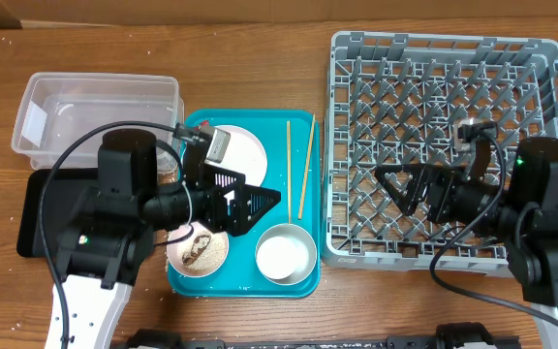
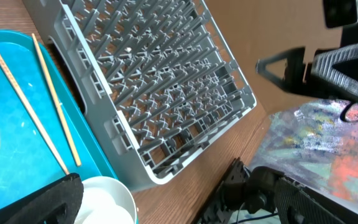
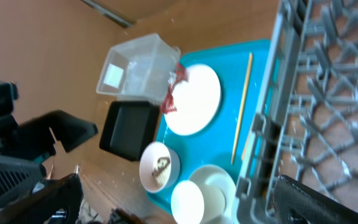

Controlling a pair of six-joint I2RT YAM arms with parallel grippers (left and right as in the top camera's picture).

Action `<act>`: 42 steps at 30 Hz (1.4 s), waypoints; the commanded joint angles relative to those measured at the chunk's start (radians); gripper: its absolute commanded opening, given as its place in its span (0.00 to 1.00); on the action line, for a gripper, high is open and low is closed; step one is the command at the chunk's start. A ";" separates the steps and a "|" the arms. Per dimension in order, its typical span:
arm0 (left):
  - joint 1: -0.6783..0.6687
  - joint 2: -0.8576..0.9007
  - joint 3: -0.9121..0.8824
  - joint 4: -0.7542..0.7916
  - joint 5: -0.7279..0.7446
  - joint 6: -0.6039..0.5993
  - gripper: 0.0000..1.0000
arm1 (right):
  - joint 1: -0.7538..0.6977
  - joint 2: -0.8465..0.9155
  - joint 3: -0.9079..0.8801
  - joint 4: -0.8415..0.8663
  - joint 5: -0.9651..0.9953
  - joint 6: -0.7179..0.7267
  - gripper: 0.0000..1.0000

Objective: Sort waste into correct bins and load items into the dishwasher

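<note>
I will next move my left gripper to the white cup in the white bowl and close it on the cup's rim (image 1: 274, 240) (image 2: 104, 208) facing the plate.
A teal tray (image 1: 298, 281) holds a pale round plate (image 1: 245, 150), two chopsticks (image 1: 303, 165), a pink bowl (image 1: 211, 260) with a brown food scrap (image 1: 199, 250), and a white bowl (image 1: 286, 254) with a small white cup (image 3: 188, 202) at it. A red wrapper (image 3: 173, 90) lies at the plate's edge (image 3: 194, 99). My left gripper (image 1: 260, 202) is open and empty above the tray, between the plate and the bowls. My right gripper (image 1: 400, 186) is open and empty above the grey dish rack (image 1: 444, 58). The napkin is not in view.
The clear tub (image 1: 95, 111) stands at the back left. The black tray (image 1: 32, 208) lies in front of it, partly under my left arm. The rack (image 2: 166, 93) sits right against the teal tray's right edge (image 2: 98, 149).
</note>
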 commanded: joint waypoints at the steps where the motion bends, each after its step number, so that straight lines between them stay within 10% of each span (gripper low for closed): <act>1: 0.002 0.022 0.022 0.013 0.024 -0.017 1.00 | -0.002 0.005 0.027 -0.021 0.018 -0.027 1.00; 24: -0.270 0.039 0.021 -0.259 -0.743 -0.154 0.89 | 0.139 0.082 0.027 -0.016 0.116 -0.021 0.92; 42: -0.479 0.428 -0.014 -0.259 -0.832 -0.268 0.67 | 0.269 0.172 0.026 -0.018 0.217 0.006 0.92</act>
